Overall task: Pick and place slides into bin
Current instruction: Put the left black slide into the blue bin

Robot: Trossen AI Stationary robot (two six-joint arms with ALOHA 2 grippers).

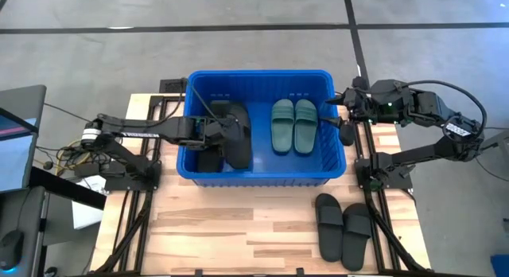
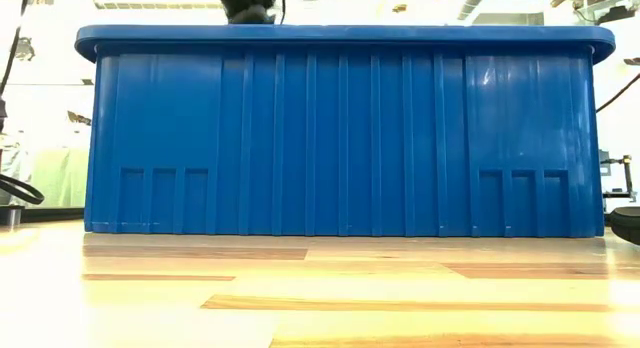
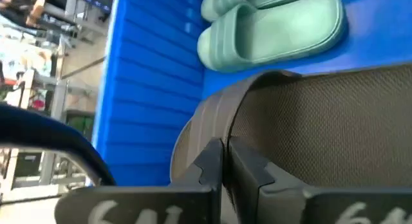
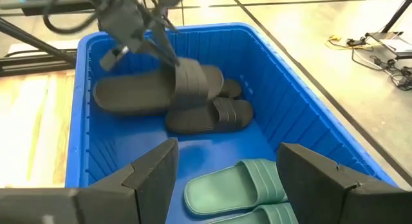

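I will set the black slide, now hanging over two others, down with my left gripper on top of the black slides (image 1: 235,137) already in the bin.
The blue bin (image 1: 258,72) stands mid-table, and its near wall (image 2: 340,138) fills the low view. Two pale teal slides (image 1: 293,126) lie side by side on its floor at the right. My left gripper (image 1: 219,130) reaches over the bin's left rim and is shut on a black slide (image 4: 135,92). That slide hangs over two other black slides (image 4: 209,114) in the bin's left half. Two more black slides (image 1: 343,228) lie on the table at the near right. My right gripper (image 4: 228,172) hovers open at the bin's right rim, holding nothing. My left gripper pinches the black slide's wide strap (image 3: 215,124) at its edge, between its two shut fingers (image 3: 206,166). The fingers slant down into the bin from the table's left. The slide sits roughly level, footbed up, above the other black slides; I cannot tell whether it touches them.
The bin's tall ribbed walls ring the slides. Bare wood table (image 1: 238,229) lies in front of the bin, left of the two loose slides. Both arms' black frames (image 1: 135,181) stand at the table's left and right edges.
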